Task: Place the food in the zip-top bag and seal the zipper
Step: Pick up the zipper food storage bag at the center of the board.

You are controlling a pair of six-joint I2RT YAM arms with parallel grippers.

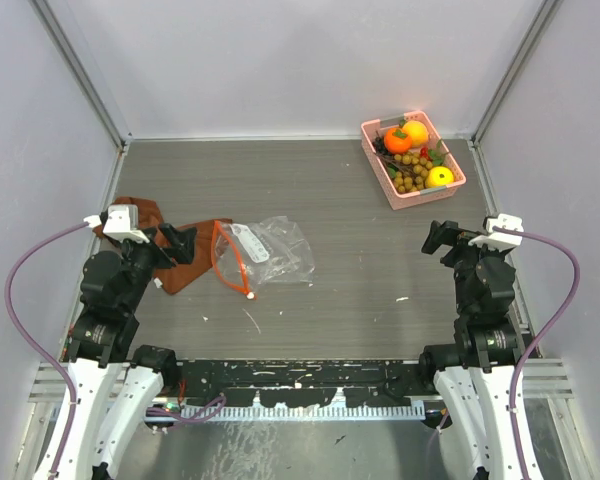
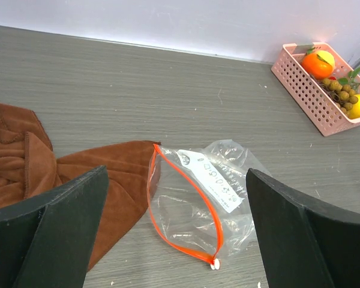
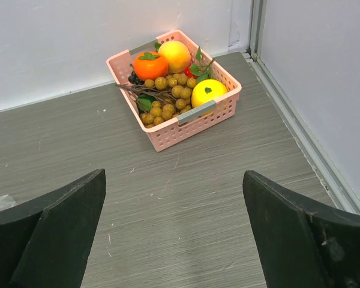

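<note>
I need to close my left gripper on the zipper's orange-red strip (image 1: pixel 241 262) (image 2: pixel 213 212) next to the white label of the clear zip-top bag, so that I can hold that side of the bag.
The clear zip-top bag (image 1: pixel 268 250) lies flat left of centre, its orange-red zipper (image 1: pixel 227 262) gaping in a loop; it also shows in the left wrist view (image 2: pixel 213 192) with the zipper (image 2: pixel 192 192) open. The food sits in a pink basket at the far right: orange fruits (image 1: pixel 398 139), a yellow one (image 1: pixel 440 177), tan berries (image 1: pixel 412 170); it shows in the right wrist view too (image 3: pixel 168 90). My left gripper (image 1: pixel 180 243) is open and empty, just left of the bag. My right gripper (image 1: pixel 442 237) is open and empty, short of the basket.
A brown cloth (image 1: pixel 180 262) lies crumpled under the left gripper and touches the bag's left edge. The pink basket (image 1: pixel 400 195) stands in the far right corner near the wall rails. Grey walls close the table on three sides.
</note>
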